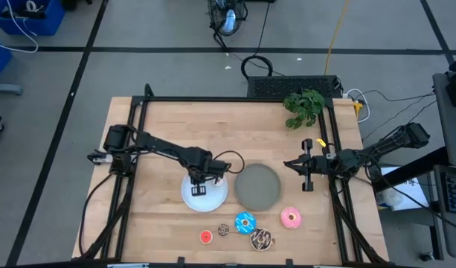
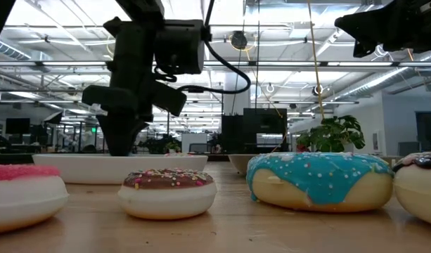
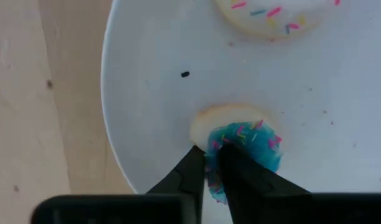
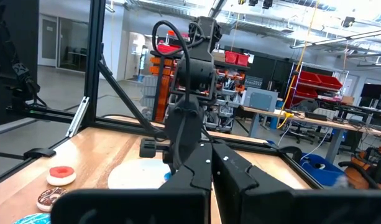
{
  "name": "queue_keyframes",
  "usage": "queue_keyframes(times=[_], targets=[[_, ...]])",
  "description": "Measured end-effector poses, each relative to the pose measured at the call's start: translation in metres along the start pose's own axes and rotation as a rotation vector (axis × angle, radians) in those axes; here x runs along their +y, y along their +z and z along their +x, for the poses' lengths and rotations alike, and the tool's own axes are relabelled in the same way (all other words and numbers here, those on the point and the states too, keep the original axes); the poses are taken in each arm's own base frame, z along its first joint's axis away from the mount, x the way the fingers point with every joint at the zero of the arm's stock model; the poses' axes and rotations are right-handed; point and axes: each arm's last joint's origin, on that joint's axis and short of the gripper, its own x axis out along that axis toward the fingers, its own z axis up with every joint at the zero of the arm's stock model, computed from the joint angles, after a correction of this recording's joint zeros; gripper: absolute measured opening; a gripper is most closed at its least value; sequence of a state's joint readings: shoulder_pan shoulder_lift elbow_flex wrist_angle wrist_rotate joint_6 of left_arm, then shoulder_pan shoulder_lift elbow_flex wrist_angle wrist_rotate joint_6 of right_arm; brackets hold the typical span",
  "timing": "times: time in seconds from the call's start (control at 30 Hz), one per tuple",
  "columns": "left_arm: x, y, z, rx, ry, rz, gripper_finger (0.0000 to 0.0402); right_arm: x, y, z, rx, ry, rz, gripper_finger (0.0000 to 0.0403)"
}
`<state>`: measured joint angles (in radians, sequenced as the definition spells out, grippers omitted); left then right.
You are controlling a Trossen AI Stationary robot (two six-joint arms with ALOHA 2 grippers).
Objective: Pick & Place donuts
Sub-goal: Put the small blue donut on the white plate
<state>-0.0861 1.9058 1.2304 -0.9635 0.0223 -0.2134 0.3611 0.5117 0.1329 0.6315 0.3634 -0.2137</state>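
The tiny blue donut's pale side tips up over the white plate, so my left gripper will open, retake the donut's ring (image 3: 260, 144) and lay it flat.
My left gripper (image 1: 199, 186) is down over the round white plate (image 1: 213, 197) and shut on a tiny blue donut (image 3: 246, 134). A tiny pale pink donut (image 3: 271, 12) lies flat on the same plate. My right gripper (image 1: 306, 170) waits shut and empty at the table's right, past the round grey plate (image 1: 257, 186). On the near part of the table lie a tiny red donut (image 1: 206, 237), a tiny brown donut (image 1: 223, 229), a blue-iced donut (image 1: 245, 222), a chocolate sprinkled donut (image 1: 260, 239) and a pink donut (image 1: 291, 217). My left gripper pinches the tiny blue donut's ring at one side (image 3: 222, 148) between its two fingers (image 3: 190, 174), with blue icing showing in the narrow gap. The fingers come from above, pointing down. The donut lies on or just above the white plate (image 3: 153, 93); which, I cannot tell.
A potted green plant (image 1: 303, 108) stands at the far right of the table. A black frame (image 1: 138, 112) borders the table. Bare wood lies at the far left (image 1: 183, 126). In the low view the near donuts (image 2: 320, 179) stand in front of the plates.
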Motion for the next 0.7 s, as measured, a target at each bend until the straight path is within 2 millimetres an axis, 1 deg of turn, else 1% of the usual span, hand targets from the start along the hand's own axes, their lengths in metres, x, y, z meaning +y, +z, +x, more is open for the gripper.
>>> queue_keyframes(times=[0.1,0.27,0.37,0.43,0.5,0.6,0.7], targets=[[-0.001,-0.002,-0.005,-0.011,0.004,-0.002,0.0099,0.000,0.000,0.000,0.000,0.000,0.000,0.0000],[-0.001,-0.009,-0.025,-0.074,0.015,-0.027,0.0186,0.000,0.000,0.000,0.000,0.000,0.000,0.0000],[0.000,-0.013,-0.039,-0.118,0.005,-0.042,0.0228,0.000,0.000,0.000,-0.002,0.000,0.001,0.0000],[0.001,-0.016,-0.046,-0.144,0.001,-0.051,0.0248,0.000,0.001,0.000,-0.007,-0.001,0.002,0.0000],[0.001,-0.016,-0.048,-0.157,0.011,-0.062,0.0260,0.000,0.001,0.000,-0.007,-0.001,0.002,0.0000],[0.001,-0.014,-0.043,-0.140,0.012,-0.054,0.0275,0.000,0.001,0.000,-0.007,-0.001,0.003,0.0000],[-0.006,-0.013,-0.038,-0.150,-0.023,0.031,0.0289,0.000,0.000,0.000,-0.006,-0.001,0.005,0.0000]])
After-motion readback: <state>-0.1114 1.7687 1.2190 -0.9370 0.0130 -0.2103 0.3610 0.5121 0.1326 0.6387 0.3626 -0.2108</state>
